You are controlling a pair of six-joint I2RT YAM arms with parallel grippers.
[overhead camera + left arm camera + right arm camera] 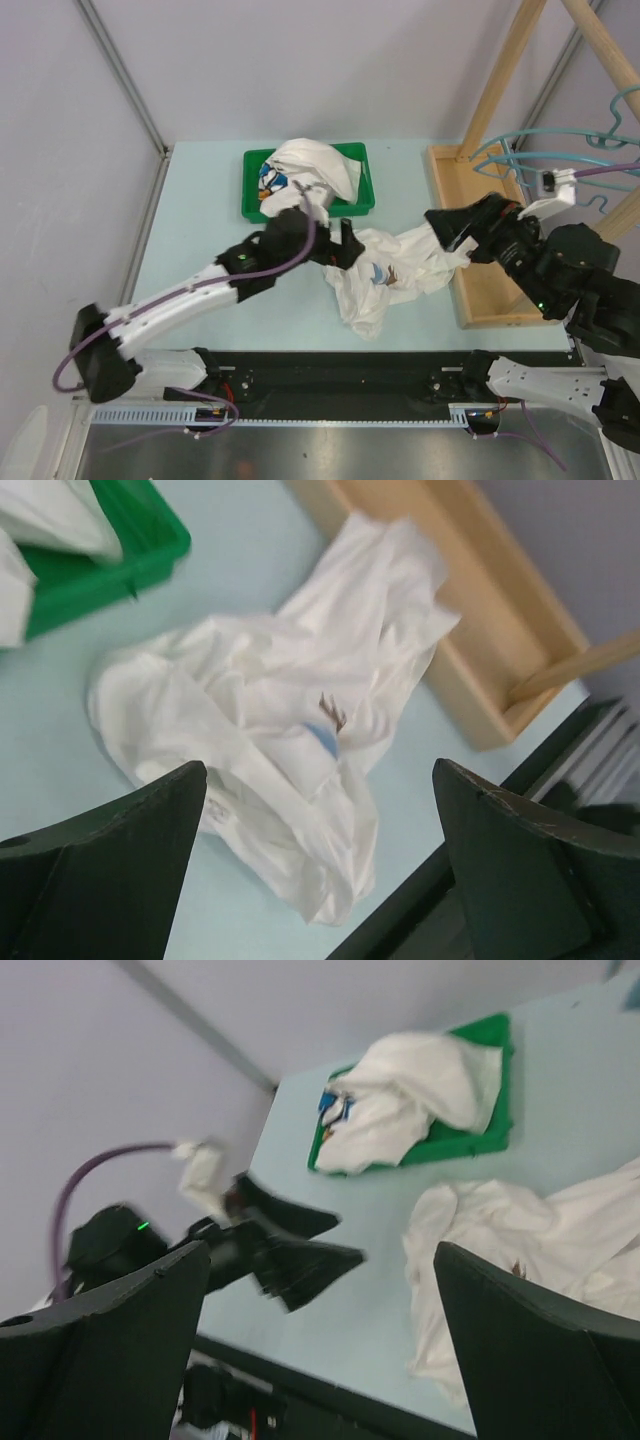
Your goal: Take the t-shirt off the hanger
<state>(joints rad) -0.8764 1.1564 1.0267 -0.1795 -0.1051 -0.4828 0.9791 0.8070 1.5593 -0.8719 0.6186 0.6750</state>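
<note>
The t-shirt should go to the green tray. So I should close my left gripper on the white t-shirt's crumpled middle (383, 270) (312, 748), by the blue print.
The white t-shirt (395, 270) lies crumpled on the table, off any hanger. It also shows in the left wrist view (290, 720) and the right wrist view (540, 1240). Bare teal hangers (545, 150) hang on the wooden rack (500, 80) at the right. My left gripper (343, 246) is open and empty, well above the shirt's left edge (318, 770). My right gripper (447, 236) is open and empty high above the shirt. The left gripper (295, 1250) shows in the right wrist view.
A green tray (250, 195) at the back of the table holds another white printed shirt (315, 165). It also shows in the right wrist view (470, 1135). The rack's wooden base (475, 300) runs along the right side (480, 630).
</note>
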